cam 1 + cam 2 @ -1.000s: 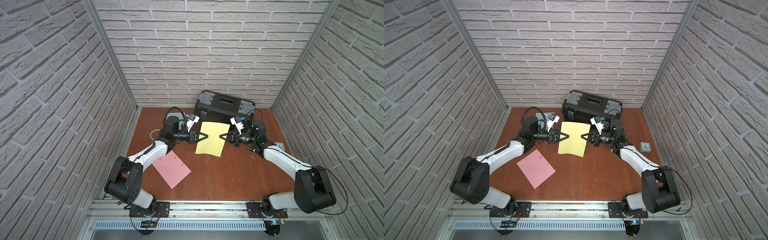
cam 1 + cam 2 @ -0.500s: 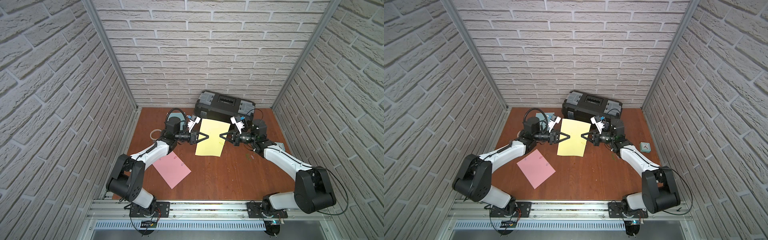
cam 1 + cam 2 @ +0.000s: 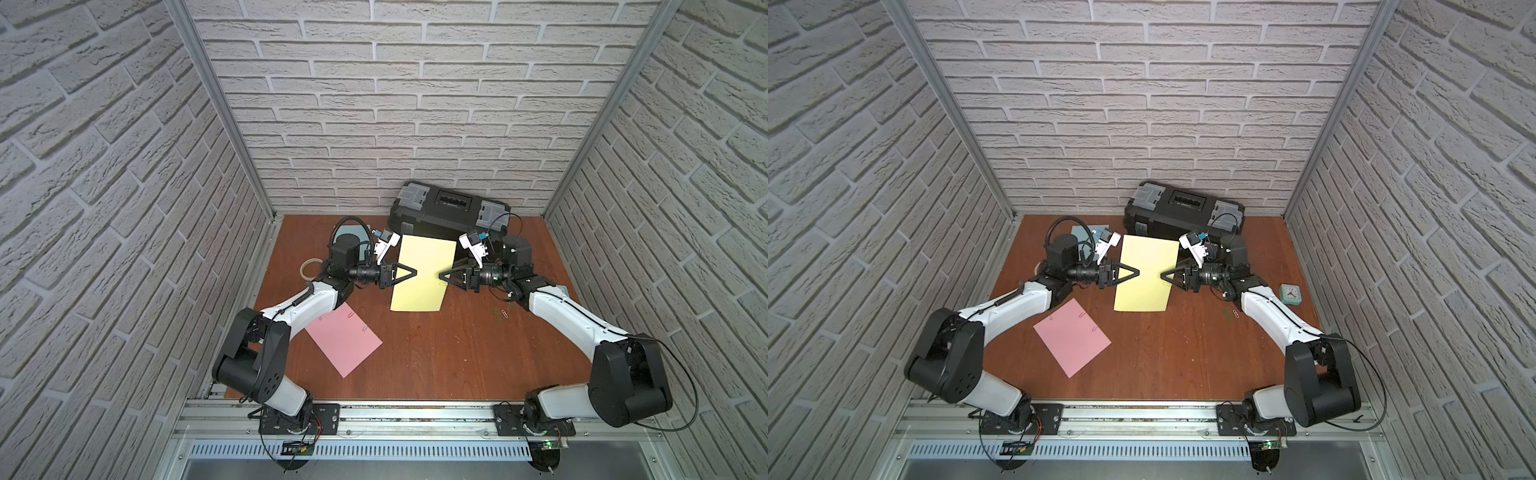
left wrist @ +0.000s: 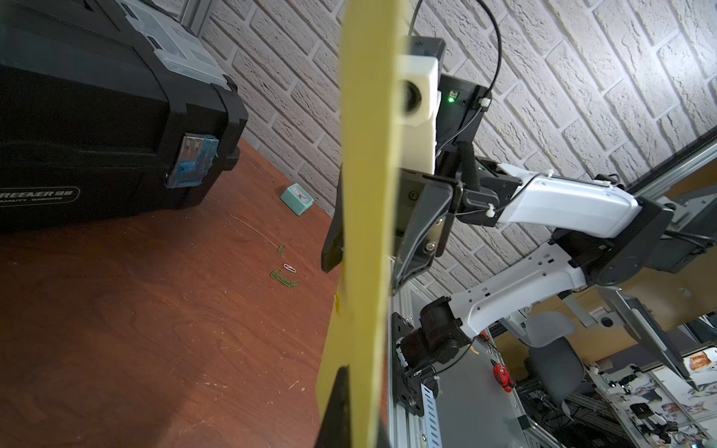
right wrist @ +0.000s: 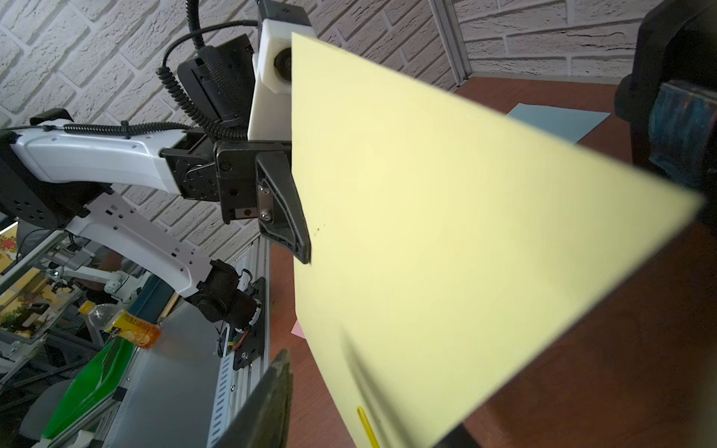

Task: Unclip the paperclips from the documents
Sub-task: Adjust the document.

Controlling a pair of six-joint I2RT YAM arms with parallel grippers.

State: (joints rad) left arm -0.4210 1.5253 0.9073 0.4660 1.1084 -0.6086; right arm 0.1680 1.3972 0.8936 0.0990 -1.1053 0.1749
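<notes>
The yellow document lies at a slant across the right gripper's open fingers, so the robot should line its edge up with the fingers, close on the yellow paperclip [image 5: 366, 427] and pull it off.
A yellow document [image 3: 422, 274] [image 3: 1144, 274] hangs in the air between both arms. My left gripper [image 3: 413, 272] [image 4: 361, 426] is shut on its left edge. At the opposite edge my right gripper [image 3: 441, 275] [image 5: 361, 422] is open, its jaws straddling the sheet beside a yellow paperclip [image 5: 364, 426] [image 3: 442, 284]. The pink document [image 3: 345, 338] lies flat at front left with paperclips [image 3: 352, 316] on its far edges. A light blue document [image 3: 353, 230] [image 5: 558, 124] lies behind my left arm, partly hidden.
A black toolbox [image 3: 449, 208] stands against the back wall. Several loose paperclips [image 3: 500, 313] [image 4: 285, 275] lie under my right forearm. A teal clock [image 3: 1290, 294] sits at the right edge, a clear tape roll [image 3: 309, 268] at the left.
My right gripper has opened at the yellow sheet's right edge. My left gripper has stayed shut on the left edge. The sheet now hangs squarer than before.
</notes>
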